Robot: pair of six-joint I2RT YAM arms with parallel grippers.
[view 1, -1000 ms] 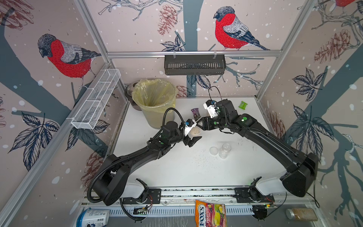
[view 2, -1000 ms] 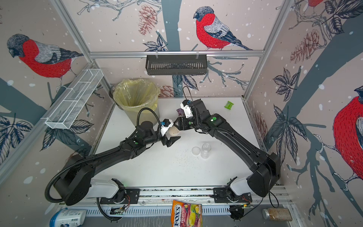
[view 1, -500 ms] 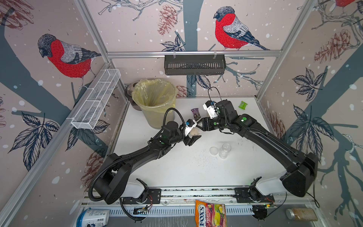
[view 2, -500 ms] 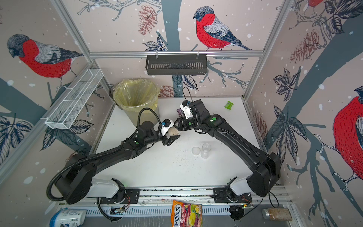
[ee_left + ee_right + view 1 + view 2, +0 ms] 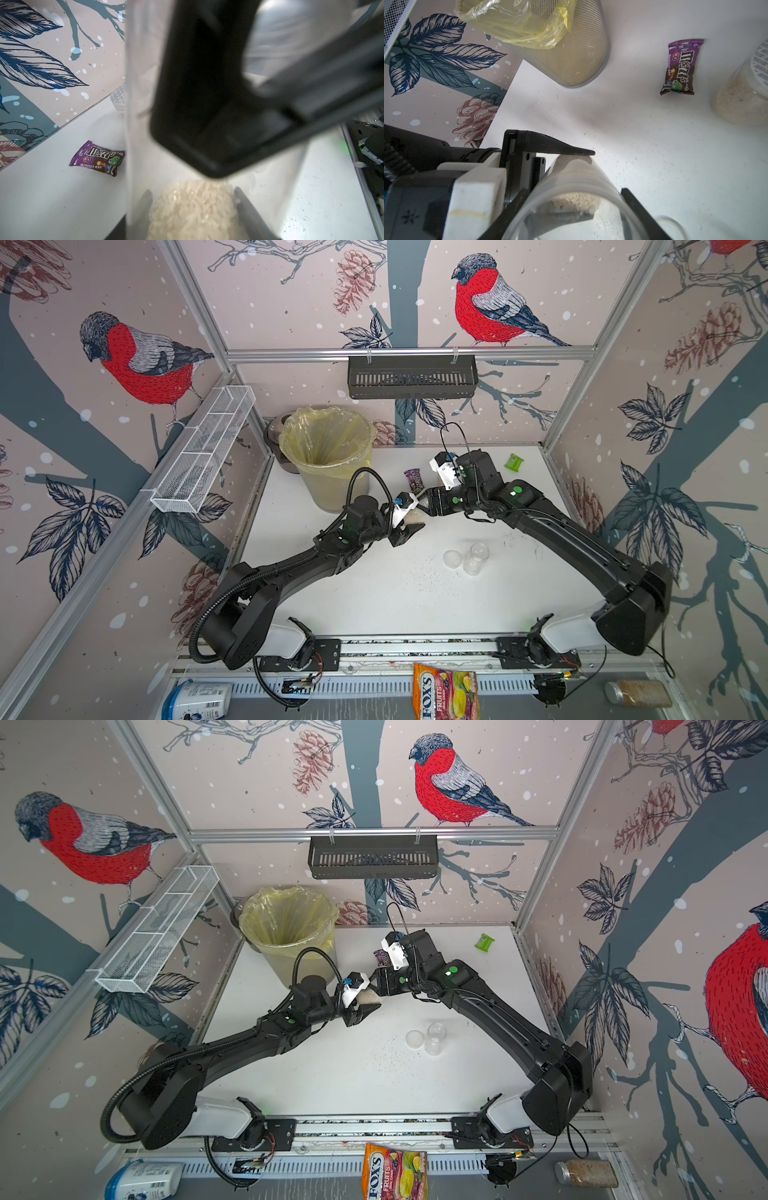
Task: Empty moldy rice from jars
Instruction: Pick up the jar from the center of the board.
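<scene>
My right gripper's fingers reach past the jar's rim onto the jar's side. That gripper should open, back away and take the rim [image 5: 584, 188] with the ends of its fingers.
A slim clear jar [image 5: 414, 517] [image 5: 370, 999] hangs on its side above the table's middle, held between both arms. My left gripper [image 5: 409, 527] [image 5: 193, 195] is shut on its closed end, where the pale moldy rice [image 5: 193, 209] [image 5: 575, 201] has piled up. My right gripper [image 5: 422, 506] [image 5: 575, 189] is shut on the other end of the jar [image 5: 571, 182]. An empty clear jar [image 5: 476, 558] stands upright by its round lid [image 5: 452, 559] under the right arm. A wider jar [image 5: 741, 99] of pale grains stands near the back wall; the right arm hides it in both top views.
A mesh bin with a yellow bag [image 5: 328, 456] stands at the back left, close to the left gripper. A purple M&M's packet [image 5: 413, 479] lies behind the grippers and a green wrapper [image 5: 514, 461] at the back right. Loose grains [image 5: 419, 576] dot the table.
The left gripper's fingers have closed in on the jar's rice end. Both arms have stayed almost where they were.
</scene>
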